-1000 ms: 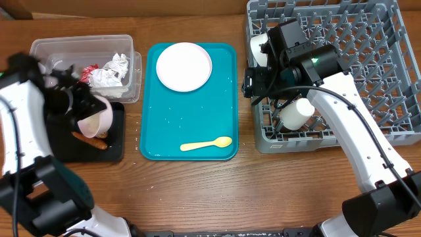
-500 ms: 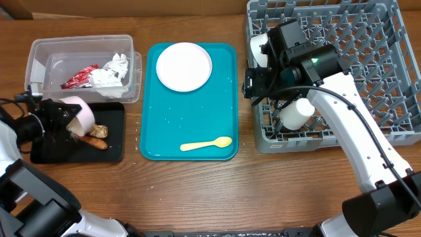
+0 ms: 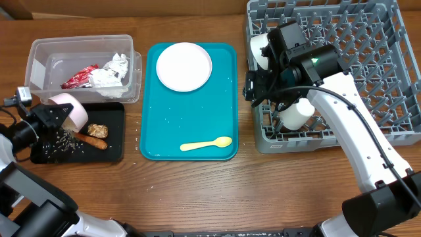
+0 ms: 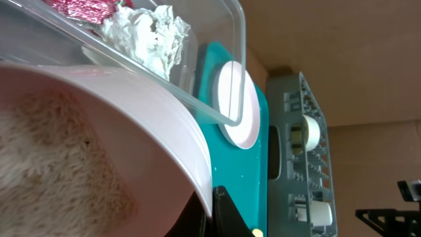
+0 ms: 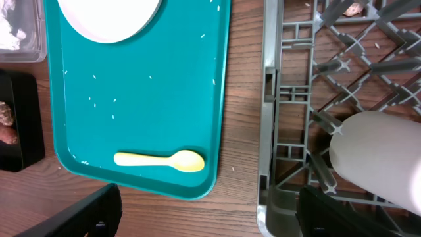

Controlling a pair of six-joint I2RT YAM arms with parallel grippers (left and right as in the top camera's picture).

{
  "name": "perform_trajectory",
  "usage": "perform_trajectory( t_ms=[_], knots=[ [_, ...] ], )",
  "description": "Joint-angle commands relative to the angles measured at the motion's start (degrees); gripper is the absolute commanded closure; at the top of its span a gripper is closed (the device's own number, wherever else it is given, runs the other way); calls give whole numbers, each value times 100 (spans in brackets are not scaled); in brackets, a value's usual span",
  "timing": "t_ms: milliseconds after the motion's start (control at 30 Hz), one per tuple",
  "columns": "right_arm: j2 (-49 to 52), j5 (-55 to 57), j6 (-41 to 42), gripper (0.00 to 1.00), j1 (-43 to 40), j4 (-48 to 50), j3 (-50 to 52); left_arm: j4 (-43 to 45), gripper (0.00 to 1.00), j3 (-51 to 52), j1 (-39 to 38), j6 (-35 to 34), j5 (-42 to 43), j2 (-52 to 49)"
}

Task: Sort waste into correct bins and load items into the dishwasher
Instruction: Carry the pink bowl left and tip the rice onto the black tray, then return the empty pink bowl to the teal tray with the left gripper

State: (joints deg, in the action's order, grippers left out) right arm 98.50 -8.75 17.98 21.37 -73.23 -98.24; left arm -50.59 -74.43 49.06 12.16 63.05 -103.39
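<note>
My left gripper needs to let go of the pink bowl on the teal tray (image 3: 185,110) between the pale plate and the yellow spoon.
My left gripper (image 3: 56,114) is shut on the rim of the pink bowl (image 3: 71,110), which is tipped on its side over the black tray (image 3: 117,153). White rice grains (image 3: 61,141) lie scattered on that tray beside the sausage (image 3: 91,141) and the brown chunk (image 3: 99,130). In the left wrist view the bowl (image 4: 131,138) fills the lower left of the frame with rice (image 4: 52,158) clinging inside, and two fingertips pinch its rim. My right gripper (image 3: 260,86) hangs open with nothing in it at the left edge of the grey dish rack (image 3: 342,79), near the white cup (image 3: 296,113).
The clear tub (image 3: 39,49) holds the red wrapper (image 3: 77,78) and the napkin (image 3: 113,70). The teal tray (image 3: 191,112) carries the pale plate (image 3: 184,66) and the yellow spoon (image 3: 206,143). A small white bowl (image 3: 258,47) stands in the rack's left corner.
My left gripper has carried the pink bowl from over the black tray's middle towards its left end and tipped it. Rice now lies on the tray. The right arm has not moved.
</note>
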Motion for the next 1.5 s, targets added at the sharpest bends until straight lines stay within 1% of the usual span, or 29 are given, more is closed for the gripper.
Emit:
perform_trajectory(
  t_ms=[0, 67, 233, 400, 567, 900, 1200, 1467],
  knots=[
    [-33, 13, -17, 13, -11, -20, -2, 26, 96, 232, 122, 461, 468, 179],
    [-33, 11, -17, 13, -11, -50, -2, 72, 96, 348, 157, 691, 605, 179],
    [-33, 13, -17, 13, -11, -61, -2, 267, 96, 643, 306, 1276, 1436, 179],
    [-33, 13, -17, 13, -11, -76, -2, 262, 96, 763, 466, 1589, 1502, 179],
    [-33, 11, -17, 13, -11, -76, -2, 243, 96, 844, 654, 1939, 1974, 179],
    [-33, 11, -15, 13, -11, -87, -2, 131, 96, 861, 940, 2009, 2761, 179],
    [-33, 11, -15, 13, -11, -98, -2, -295, 96, 861, 1141, 2004, 2763, 181],
    [-33, 13, -17, 13, -11, -98, -2, -319, 96, 861, 1187, 2050, 2763, 184]
  ],
)
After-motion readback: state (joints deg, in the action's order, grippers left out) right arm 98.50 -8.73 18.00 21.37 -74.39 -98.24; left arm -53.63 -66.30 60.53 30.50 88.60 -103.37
